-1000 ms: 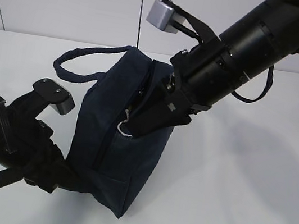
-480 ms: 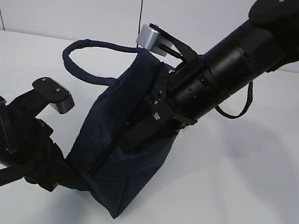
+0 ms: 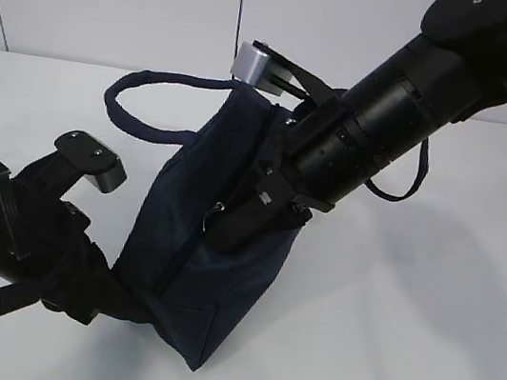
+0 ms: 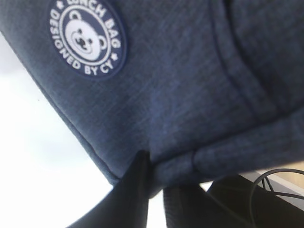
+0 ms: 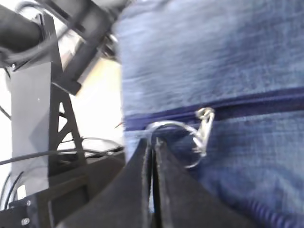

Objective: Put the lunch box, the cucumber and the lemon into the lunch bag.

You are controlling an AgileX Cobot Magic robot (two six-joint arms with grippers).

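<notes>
The ring pull's edge is pinched in my right gripper beside the metal tab, so I should open, back away and grip the ring in line with the tab point(image 5: 202, 146).
The dark navy lunch bag point(image 3: 185, 266) stands on the white table, leaning, with its round white bear logo point(image 4: 88, 40) in the left wrist view. My right gripper point(image 3: 225, 232) is shut on the zipper's metal ring pull point(image 5: 176, 125) at the bag's side seam point(image 5: 247, 102). My left gripper point(image 4: 156, 176) is shut on the fabric of the bag's bottom corner, low on the left of the exterior view point(image 3: 118, 299). The lunch box, the cucumber and the lemon are out of view.
One loop handle point(image 3: 138, 99) lies out to the left of the bag and another point(image 3: 411, 181) hangs behind the right arm. A black frame stand point(image 5: 47, 109) with cables shows beyond the bag. White table surface point(image 3: 402, 349) spreads to the right.
My right arm has dropped lower and to the left with the ring pull in its jaws, and the bag's top has leaned right. The left arm has not moved.
</notes>
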